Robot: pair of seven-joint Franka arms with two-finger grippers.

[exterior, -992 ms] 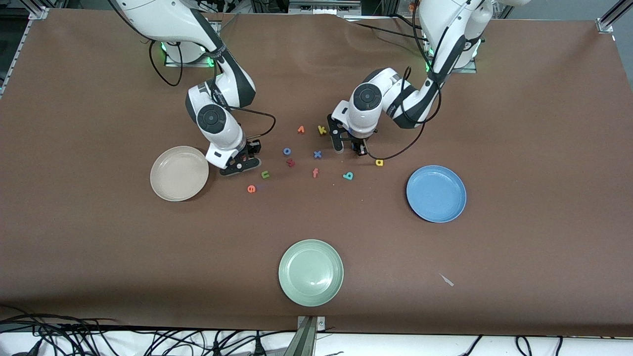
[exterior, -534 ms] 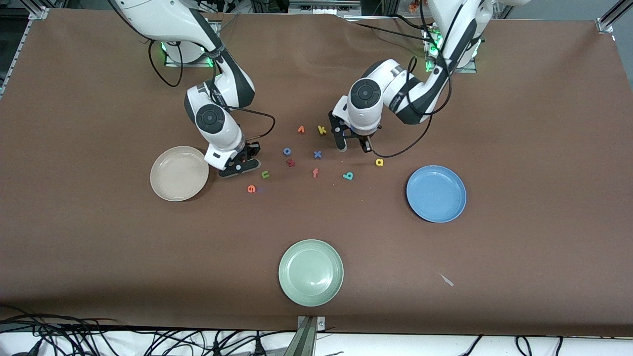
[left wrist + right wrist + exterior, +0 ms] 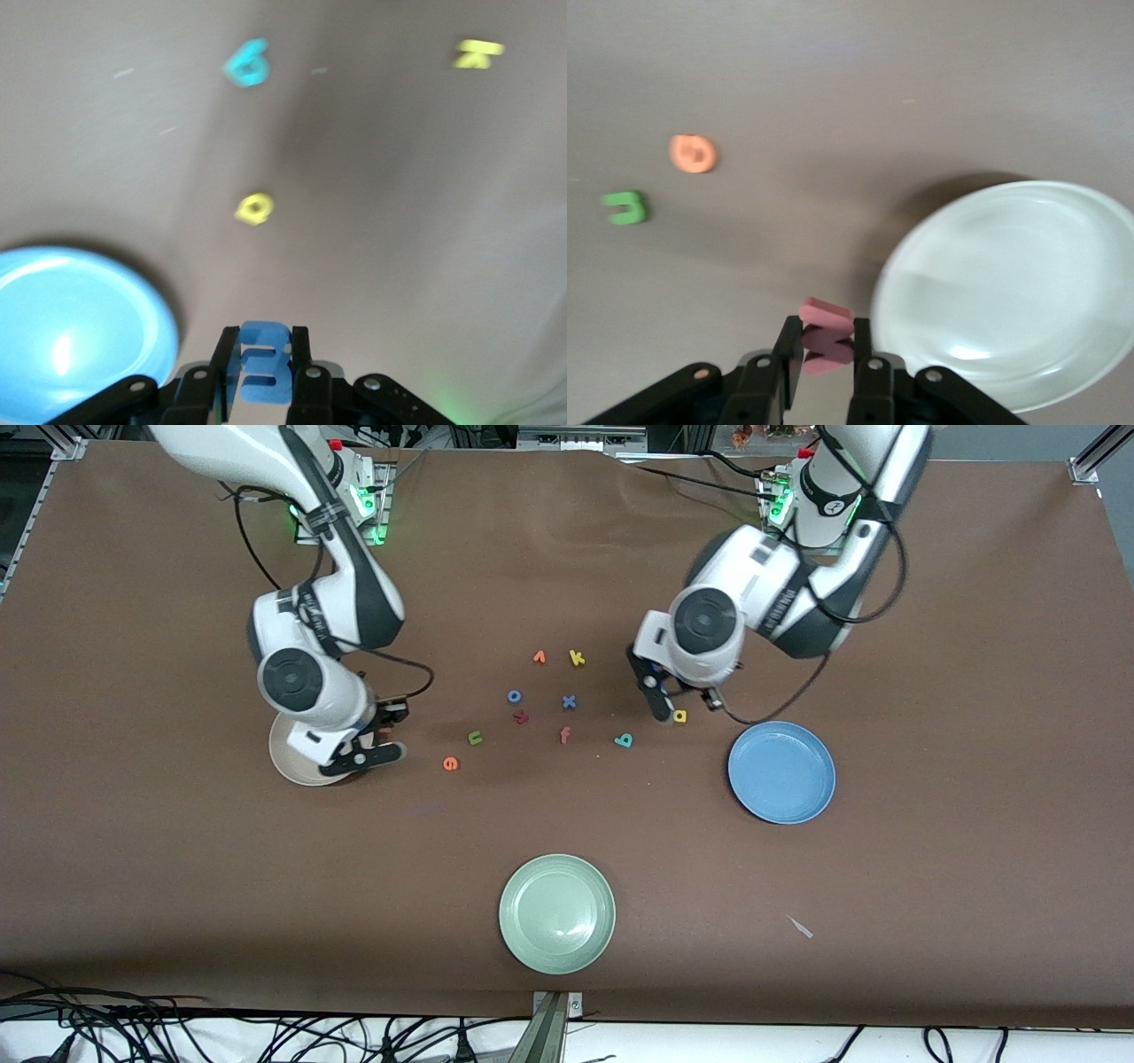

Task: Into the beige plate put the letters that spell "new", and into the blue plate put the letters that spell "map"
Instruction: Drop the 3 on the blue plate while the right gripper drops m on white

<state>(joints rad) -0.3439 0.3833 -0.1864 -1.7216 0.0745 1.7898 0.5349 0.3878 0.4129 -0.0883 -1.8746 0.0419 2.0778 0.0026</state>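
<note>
My left gripper has the light blue m. It will release it near the middle of the blue plate (image 3: 788, 780) (image 3: 67, 345). The m is now over the table beside the a.
My right gripper (image 3: 827, 347) is shut on the pink-red w (image 3: 827, 335) and hangs over the table at the rim of the beige plate (image 3: 1010, 292). In the front view that gripper (image 3: 376, 735) and its arm hide much of the plate (image 3: 288, 766). The green n (image 3: 476, 737) and orange e (image 3: 451, 763) lie on the table. My left gripper (image 3: 264, 354) is shut on the light blue m (image 3: 263, 363), over the table next to the yellow a (image 3: 679, 716) and the blue plate (image 3: 781, 772). The teal p (image 3: 624, 740) lies near the a.
Loose letters lie between the arms: a yellow k (image 3: 577, 658), a red-orange letter (image 3: 539, 657), a blue o (image 3: 514, 696), a blue x (image 3: 569, 701), a dark red letter (image 3: 521, 716) and an f (image 3: 564, 734). A pale green plate (image 3: 557, 913) sits nearest the front camera.
The right gripper closed on the w, rose and moved toward the beige plate. The left gripper rose with the m and moved toward the blue plate.
</note>
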